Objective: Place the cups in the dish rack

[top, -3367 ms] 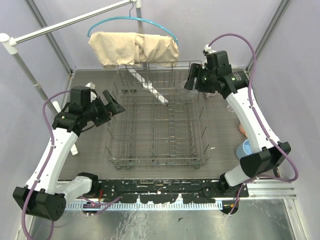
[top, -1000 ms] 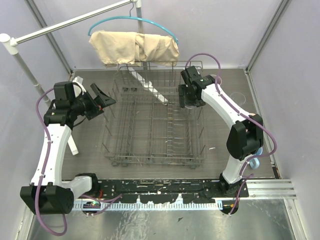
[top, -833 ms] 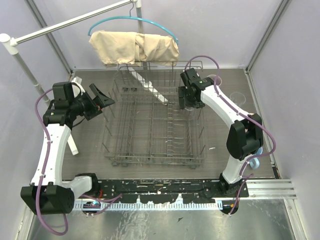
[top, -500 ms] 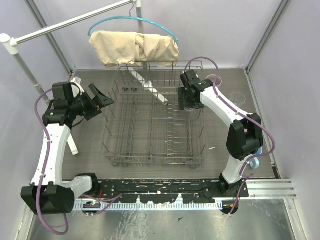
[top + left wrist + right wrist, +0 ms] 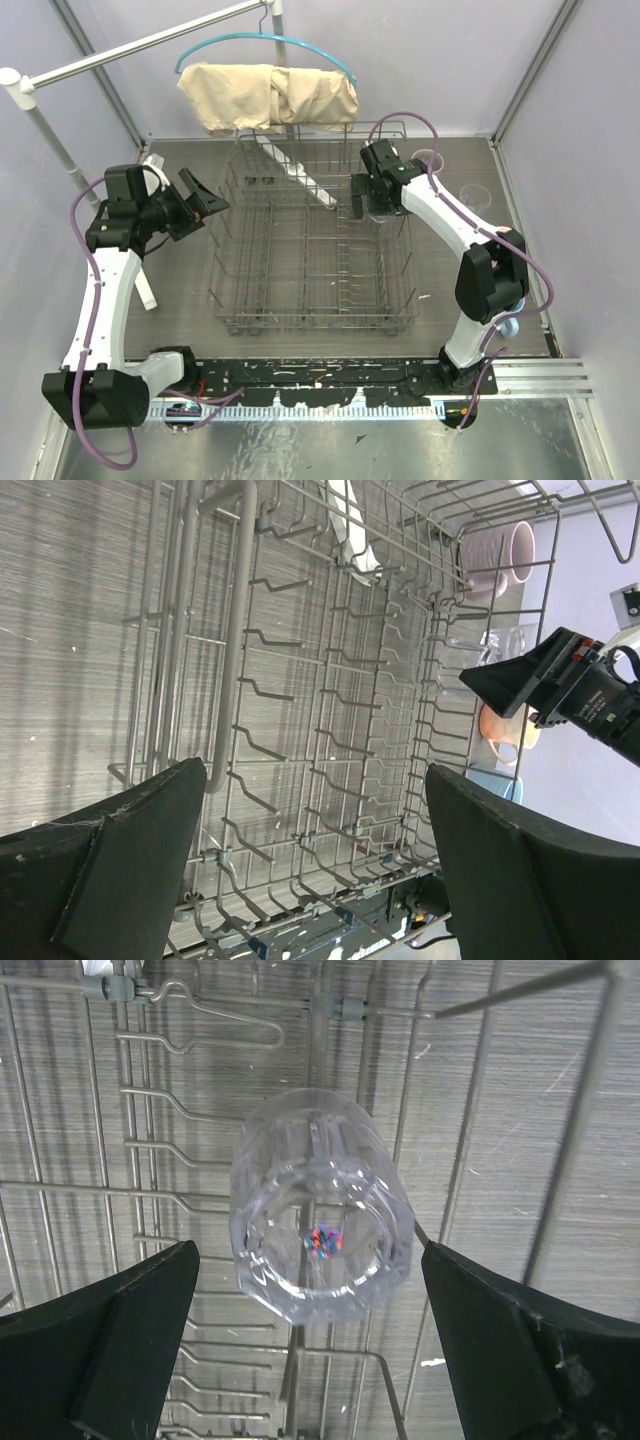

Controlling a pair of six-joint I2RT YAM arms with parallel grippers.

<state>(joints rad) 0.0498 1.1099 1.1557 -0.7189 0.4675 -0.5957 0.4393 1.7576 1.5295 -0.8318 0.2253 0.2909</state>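
Note:
The robot's right gripper should close on the far rim (image 5: 474, 185) of the clear tumbler that is outside the dish rack, between the mauve mug and the peach mug.
The grey wire dish rack (image 5: 300, 300) fills the middle of the table and also shows in the left wrist view (image 5: 300, 710). My right gripper (image 5: 372, 203) hangs over its back right corner, open. One clear glass tumbler (image 5: 320, 1225) stands mouth-down on the tines between the spread fingers (image 5: 110, 1350), touching neither. My left gripper (image 5: 212, 198) is open and empty just left of the rack. Outside the rack's right side are the mauve mug (image 5: 497, 555), the second clear tumbler (image 5: 500, 640), the peach mug (image 5: 505, 735) and the light blue mug (image 5: 495, 780).
A beige cloth on a teal hanger (image 5: 268, 95) hangs from a white rail above the rack's back edge. A white flat piece (image 5: 295, 170) lies on the table under the rack's back. A white strip (image 5: 148, 290) lies left of the rack. Purple walls close in both sides.
My right gripper carried the clear tumbler from the back right into the rack, then opened and let go of it. My left arm drew back a little to the left.

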